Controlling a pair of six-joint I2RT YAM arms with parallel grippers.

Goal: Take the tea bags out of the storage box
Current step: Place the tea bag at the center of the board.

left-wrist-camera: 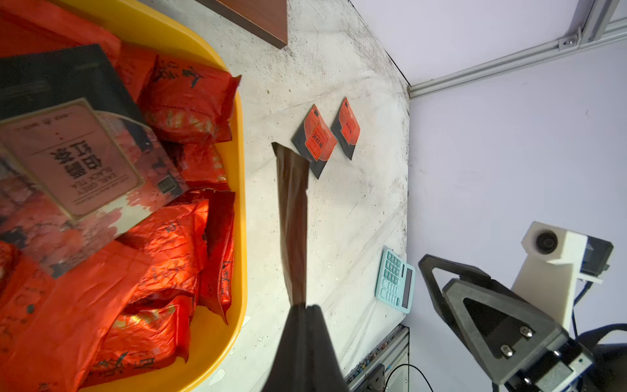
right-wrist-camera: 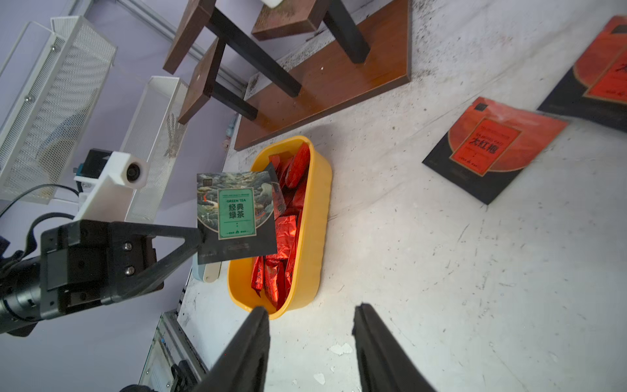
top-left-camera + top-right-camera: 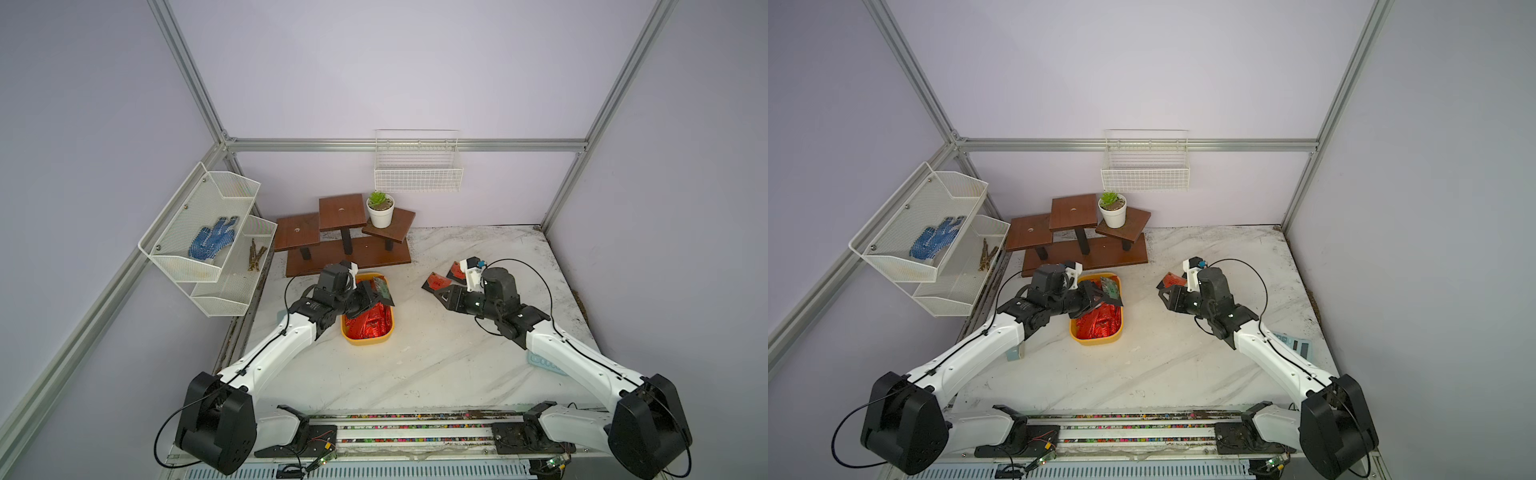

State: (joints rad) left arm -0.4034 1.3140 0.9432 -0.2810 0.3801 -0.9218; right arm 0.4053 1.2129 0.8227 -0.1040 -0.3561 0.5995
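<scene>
The black green-label packet, now held above the storage box, will be released by my left gripper on the bare table (image 3: 465, 308) (image 1: 337, 188), at a spot just in front of the red-label packets.
The yellow storage box (image 3: 365, 338) (image 3: 1096, 340) sits left of the table's centre, filled with red foil tea bags (image 3: 368, 322) (image 2: 281, 237). A black packet with a pink label (image 1: 68, 159) lies on top of them. My left gripper (image 3: 374, 296) (image 1: 305, 307) is shut on the edge of a black green-label packet (image 2: 235, 212) (image 1: 293, 220) and holds it above the box. Two black red-label packets (image 3: 436, 282) (image 1: 347, 127) lie on the table to the right. My right gripper (image 3: 436, 293) (image 2: 310, 310) hovers open and empty beside them, pointing toward the box.
A pale blue calculator (image 3: 1293, 343) lies near the right edge under the right arm. A wooden stepped stand (image 3: 349, 257) with a potted plant (image 3: 380, 210) stands behind the box. White wire baskets (image 3: 208, 232) hang on the left wall, one holding a blue glove (image 3: 212, 239).
</scene>
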